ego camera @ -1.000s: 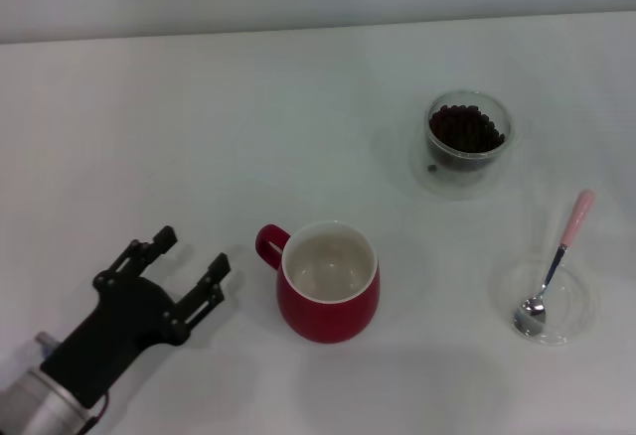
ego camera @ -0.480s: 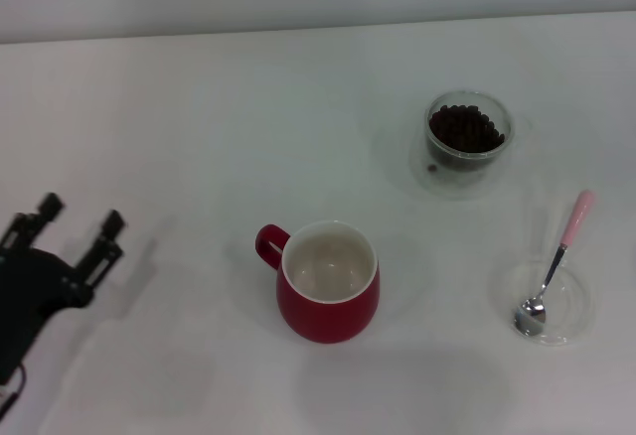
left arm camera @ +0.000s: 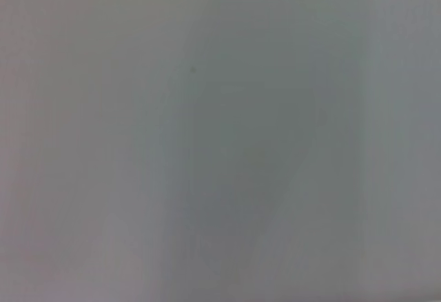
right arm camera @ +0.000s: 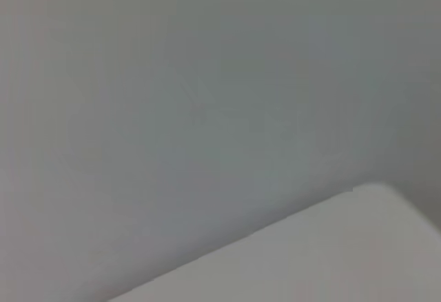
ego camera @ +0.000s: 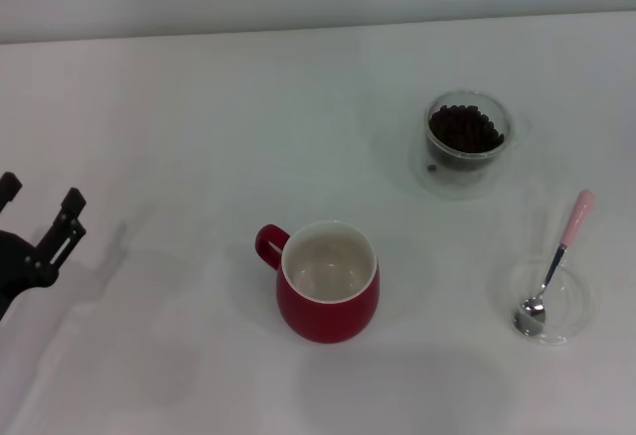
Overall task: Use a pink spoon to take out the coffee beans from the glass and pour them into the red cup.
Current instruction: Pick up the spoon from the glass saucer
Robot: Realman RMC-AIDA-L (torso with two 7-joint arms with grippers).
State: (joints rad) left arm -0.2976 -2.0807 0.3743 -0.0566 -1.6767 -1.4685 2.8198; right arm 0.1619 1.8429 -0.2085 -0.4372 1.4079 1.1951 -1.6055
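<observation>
The pink spoon is next for my right gripper, which should go to it and close on its handle [ego camera: 580, 211] near the handle's end away from the clear dish.
In the head view the red cup [ego camera: 328, 281] stands upright at the table's middle, white inside and empty, its handle pointing left. The glass [ego camera: 467, 132] with coffee beans [ego camera: 464, 128] stands at the back right. The pink spoon [ego camera: 555, 258] lies at the right with its silver bowl resting in a flat clear dish [ego camera: 547, 304]. My left gripper [ego camera: 40, 209] is open and empty at the far left edge, well away from the cup. My right gripper is out of view. The left wrist view shows only blank grey surface; the right one also shows a pale corner of the table.
One stray bean [ego camera: 431, 167] lies beside the glass on its clear saucer. The white table [ego camera: 199, 137] reaches back to a pale wall.
My left gripper has drawn back from beside the red cup's handle to the far left edge of the view, staying open. The cup, glass and spoon have not moved.
</observation>
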